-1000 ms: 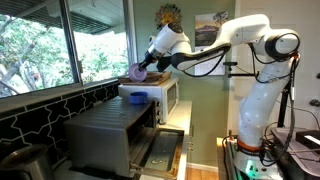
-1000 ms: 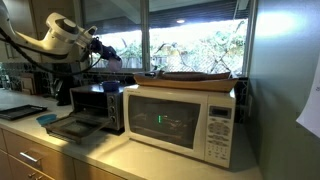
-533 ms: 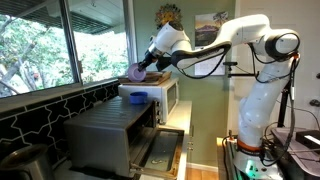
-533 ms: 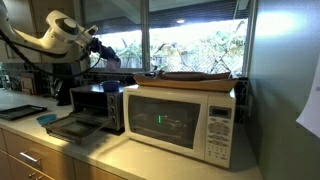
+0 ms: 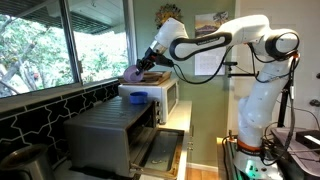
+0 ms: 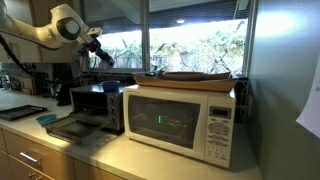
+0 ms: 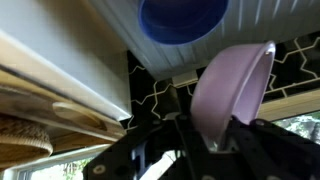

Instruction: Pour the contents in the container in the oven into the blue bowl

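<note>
My gripper will release the pale purple container atop the steel oven [image 5: 131,107] near the blue bowl.
My gripper [image 5: 147,70] is shut on the pale purple container [image 5: 134,73] and holds it tilted above the blue bowl [image 5: 138,98]. The bowl sits on top of the steel oven. In the wrist view the container [image 7: 232,82] is tipped on its side in my gripper [image 7: 214,132], with its rim facing away from the blue bowl [image 7: 183,20] beyond it. Its contents are not visible. The steel oven [image 5: 108,132] stands in front of the white appliance, its door [image 5: 160,152] dropped open. In an exterior view my gripper [image 6: 101,56] hangs above the oven [image 6: 100,106].
A large white microwave [image 6: 185,122] with a flat wooden tray [image 6: 195,76] on top stands on the counter. Window panes [image 5: 95,40] run along the counter's back. A black tiled backsplash [image 5: 45,110] sits below the window. The arm's base [image 5: 255,110] stands beyond the counter's end.
My wrist has turned and the arm's forearm has swung up. The purple container is tilted further over the blue bowl and stays in my grip.
</note>
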Tool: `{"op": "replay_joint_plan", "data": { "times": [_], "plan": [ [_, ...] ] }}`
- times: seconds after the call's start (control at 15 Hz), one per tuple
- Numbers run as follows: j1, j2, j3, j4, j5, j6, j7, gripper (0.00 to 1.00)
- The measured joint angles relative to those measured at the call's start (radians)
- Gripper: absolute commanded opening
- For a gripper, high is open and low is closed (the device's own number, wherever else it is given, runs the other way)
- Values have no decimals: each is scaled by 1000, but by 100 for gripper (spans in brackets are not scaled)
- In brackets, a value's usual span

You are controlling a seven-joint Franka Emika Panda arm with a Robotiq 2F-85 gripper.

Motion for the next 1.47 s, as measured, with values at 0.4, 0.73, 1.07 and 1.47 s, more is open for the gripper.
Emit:
{"op": "replay_joint_plan", "data": {
  "times": [0.4,0.73,1.07,1.47],
  "plan": [
    [96,3,-16,-2,385,-45,-106,5],
    [156,7,-30,-1,631,-182,-150,20],
    [161,7,-36,-1,665,-229,-152,5],
    [157,25,-15,-18,713,-196,-76,5]
  ]
}}
